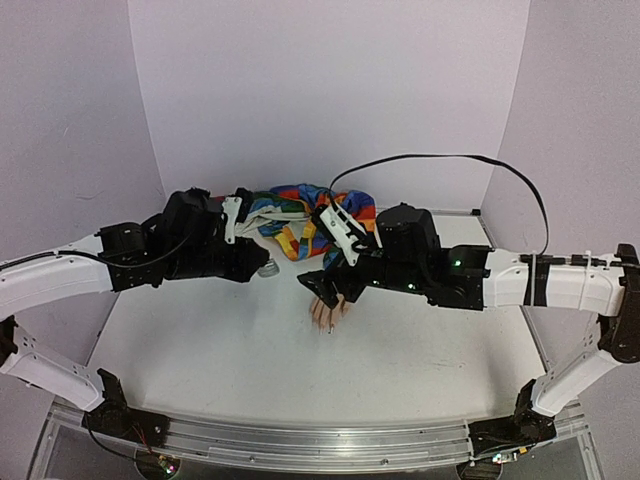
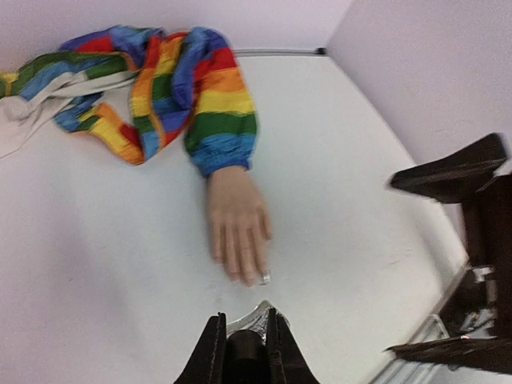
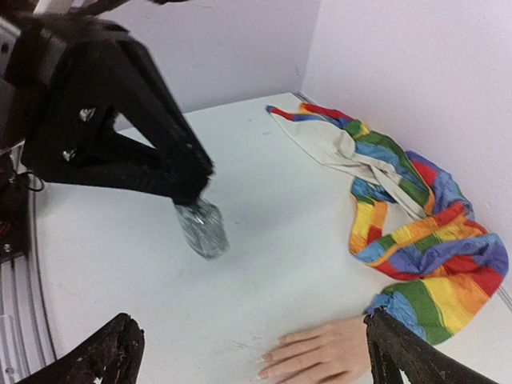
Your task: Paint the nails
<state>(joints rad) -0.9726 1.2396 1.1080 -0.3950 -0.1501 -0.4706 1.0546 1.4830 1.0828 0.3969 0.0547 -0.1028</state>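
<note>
Next, my left gripper sets down the small silvery bottle with the black cap on bare table (image 1: pixel 237 323) (image 2: pixel 96 332) well beside the fingertips of the mannequin hand.
The pale mannequin hand (image 1: pixel 327 314) lies palm down mid-table, ending a rainbow-striped sleeve (image 1: pixel 298 214). Its nails (image 2: pixel 265 278) point toward the near edge; one looks glossy. They also show small in the right wrist view, nails (image 3: pixel 267 358). My left gripper (image 2: pixel 244 340) is shut on the black cap of a small glittery bottle (image 2: pixel 256 318), held just above the table a little left of the hand. In the right wrist view that bottle (image 3: pixel 202 229) hangs from the left gripper's dark fingers (image 3: pixel 172 164). My right gripper (image 3: pixel 252 336) stands wide open over the hand (image 3: pixel 320 358), holding nothing.
The rest of the striped cloth (image 3: pixel 376 172) lies bunched toward the back wall and left corner. Lilac walls enclose the white table (image 1: pixel 230 350) on three sides. A metal rail (image 1: pixel 300 445) runs along the near edge.
</note>
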